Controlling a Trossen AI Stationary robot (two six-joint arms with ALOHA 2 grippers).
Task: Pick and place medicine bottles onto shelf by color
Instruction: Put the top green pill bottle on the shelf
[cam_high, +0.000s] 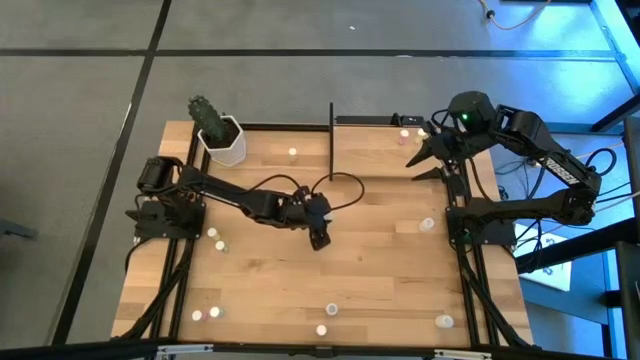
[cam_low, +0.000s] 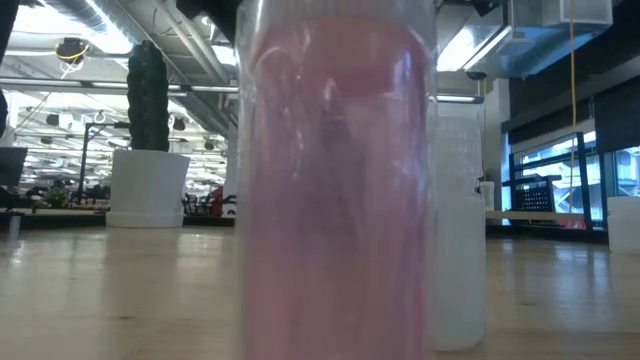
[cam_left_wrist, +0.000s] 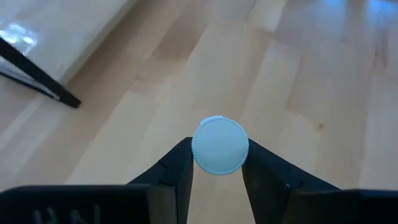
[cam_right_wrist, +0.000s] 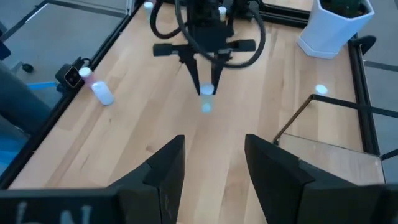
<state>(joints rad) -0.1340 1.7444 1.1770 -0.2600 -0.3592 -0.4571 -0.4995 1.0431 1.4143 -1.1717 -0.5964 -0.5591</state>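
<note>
Next, my left gripper releases the white-capped bottle so that it rests on the bare table before the shelf's corner (cam_high: 328, 228) (cam_left_wrist: 233, 177) that faces the cactus.
My left gripper (cam_high: 319, 240) is at the table's middle, pointing down and shut on a tiny white-capped medicine bottle (cam_left_wrist: 219, 145); the right wrist view shows the pair from afar (cam_right_wrist: 207, 91). My right gripper (cam_right_wrist: 214, 168) is open and empty, high over the shelf's right end (cam_high: 420, 165). The shelf (cam_high: 385, 160), a light-wood board with thin black uprights, stands at the far middle-right. Other bottles stand scattered on the table, such as one (cam_high: 292, 152) near the far edge, one (cam_high: 427, 224) at the right and a pair (cam_high: 214, 238) at the left. My left gripper pinches the bottle between its two fingers, at opposite sides of its round white cap (cam_left_wrist: 195, 153). The fingers come from above, pointing down. The bottle stands upright in the hold, cap up. Its base is held well above the table.
A white hexagonal pot (cam_high: 224, 140) with a cactus stands at the far left. Several bottles stand along the near edge (cam_high: 331, 310). A pink bottle (cam_low: 335, 180) stands right before the low camera, a white one (cam_low: 460, 220) behind it. A bottle lies on its side (cam_right_wrist: 102, 93).
</note>
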